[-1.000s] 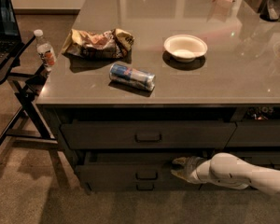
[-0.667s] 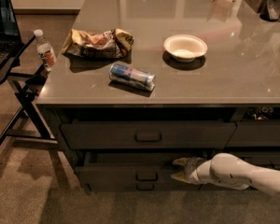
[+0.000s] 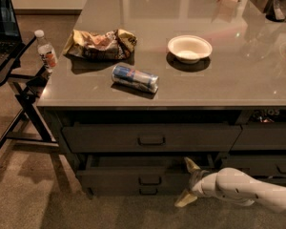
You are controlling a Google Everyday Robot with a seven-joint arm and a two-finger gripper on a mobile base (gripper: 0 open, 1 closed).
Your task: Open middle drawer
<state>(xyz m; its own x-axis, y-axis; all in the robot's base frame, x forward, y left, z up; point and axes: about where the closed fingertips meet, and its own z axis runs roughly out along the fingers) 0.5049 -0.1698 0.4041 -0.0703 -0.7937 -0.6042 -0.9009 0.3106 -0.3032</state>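
The middle drawer is only partly out, gap above its front; next my gripper grabs the front's near top edge [image 3: 178,171] and pulls it further.
The middle drawer [image 3: 109,179] is the low, dark one under the taller top drawer [image 3: 105,137]. Its front stands a little forward, with a dark gap above it. Its small loop handle [image 3: 150,180] is at the centre. My gripper [image 3: 188,183] is on the white arm coming in from the lower right. It sits in front of the drawer's right end, to the right of the handle. It is open and empty, one pale fingertip [image 3: 190,164] up and the other down by the floor.
On the grey counter [image 3: 229,80] lie a can [image 3: 135,78], a crumpled snack bag [image 3: 101,44] and a white bowl [image 3: 189,48]. A water bottle [image 3: 46,50] stands at the left corner. A laptop stand [image 3: 14,80] is to the left. More drawers [image 3: 267,137] are on the right.
My gripper's fingers have spread wider apart, and the gripper has shifted slightly right, away from the handle. The drawer front has not visibly moved.
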